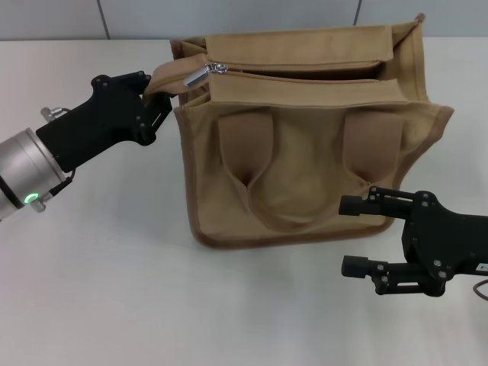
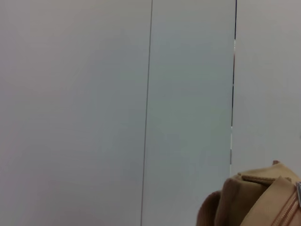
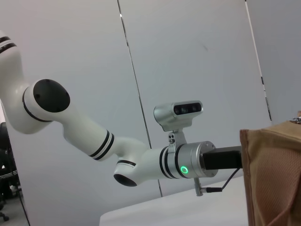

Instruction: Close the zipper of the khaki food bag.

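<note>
Next, my left gripper takes hold of the fabric tab [image 1: 181, 67] farther from the bag and lifts it upright, because the silver slider's pull lies back along the fabric tab.
The khaki food bag [image 1: 305, 160] lies on the white table, its strap handles [image 1: 297, 217] towards me. The zipper [image 1: 305, 73] runs along the bag's far top and gapes open, showing a dark slit. Its silver slider [image 1: 200, 75] sits at the bag's left end. My left gripper [image 1: 158, 95] is shut on the fabric tab [image 1: 163, 76] at that left corner of the bag. The left wrist view catches only that bag corner [image 2: 254, 197] and a bit of zipper tape [image 2: 288, 213]. My right gripper [image 1: 351, 236] hovers open by the bag's near right corner, holding nothing.
A grey panelled wall [image 1: 229, 17] rises behind the table. Bare white tabletop [image 1: 191, 305] spreads in front of the bag. The right wrist view shows my left arm [image 3: 141, 165] reaching to the bag's side [image 3: 273, 179].
</note>
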{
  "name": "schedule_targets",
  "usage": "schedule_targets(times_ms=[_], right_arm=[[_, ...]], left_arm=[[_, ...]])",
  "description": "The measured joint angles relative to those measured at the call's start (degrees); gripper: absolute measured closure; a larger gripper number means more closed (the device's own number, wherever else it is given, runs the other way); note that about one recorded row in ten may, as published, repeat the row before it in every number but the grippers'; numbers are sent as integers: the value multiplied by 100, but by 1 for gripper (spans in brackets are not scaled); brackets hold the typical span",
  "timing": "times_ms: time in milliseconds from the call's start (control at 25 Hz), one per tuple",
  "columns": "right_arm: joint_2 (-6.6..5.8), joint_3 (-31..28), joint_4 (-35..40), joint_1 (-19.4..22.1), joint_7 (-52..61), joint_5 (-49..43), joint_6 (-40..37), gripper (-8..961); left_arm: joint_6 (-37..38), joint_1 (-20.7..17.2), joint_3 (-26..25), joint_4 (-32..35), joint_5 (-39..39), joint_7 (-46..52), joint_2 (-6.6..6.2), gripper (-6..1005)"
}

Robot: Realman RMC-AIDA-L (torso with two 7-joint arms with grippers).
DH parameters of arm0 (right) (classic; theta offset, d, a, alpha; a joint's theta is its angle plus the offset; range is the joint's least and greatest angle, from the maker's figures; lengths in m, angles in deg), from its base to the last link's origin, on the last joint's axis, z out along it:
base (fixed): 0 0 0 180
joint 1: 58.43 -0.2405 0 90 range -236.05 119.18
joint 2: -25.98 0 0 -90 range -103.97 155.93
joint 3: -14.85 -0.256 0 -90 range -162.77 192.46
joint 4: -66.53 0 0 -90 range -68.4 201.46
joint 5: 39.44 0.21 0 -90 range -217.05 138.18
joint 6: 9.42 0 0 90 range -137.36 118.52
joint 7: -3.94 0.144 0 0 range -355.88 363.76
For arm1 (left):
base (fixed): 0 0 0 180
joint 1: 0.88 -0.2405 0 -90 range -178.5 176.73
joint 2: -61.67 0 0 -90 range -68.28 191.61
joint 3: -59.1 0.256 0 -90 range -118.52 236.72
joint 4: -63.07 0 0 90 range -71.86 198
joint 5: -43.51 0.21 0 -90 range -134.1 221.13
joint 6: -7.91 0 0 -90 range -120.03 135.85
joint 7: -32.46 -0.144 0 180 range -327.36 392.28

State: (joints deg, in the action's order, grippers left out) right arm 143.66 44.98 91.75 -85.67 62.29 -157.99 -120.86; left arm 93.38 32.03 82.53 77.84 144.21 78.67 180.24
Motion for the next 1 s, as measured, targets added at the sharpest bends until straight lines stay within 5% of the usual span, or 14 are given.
schedule_targets(times_ms=[360, 560, 1000], right_arm=[[0, 26, 1, 38, 3, 0, -31, 258], [0, -16, 1, 65, 9, -1, -110, 265], [0, -17, 1, 69, 10, -1, -165, 282]], left_arm=[[-52, -87, -46, -28, -32, -5, 8, 759], [148, -202, -70, -6, -76, -18, 6, 518], [408, -216, -22, 17, -56, -134, -7, 526]])
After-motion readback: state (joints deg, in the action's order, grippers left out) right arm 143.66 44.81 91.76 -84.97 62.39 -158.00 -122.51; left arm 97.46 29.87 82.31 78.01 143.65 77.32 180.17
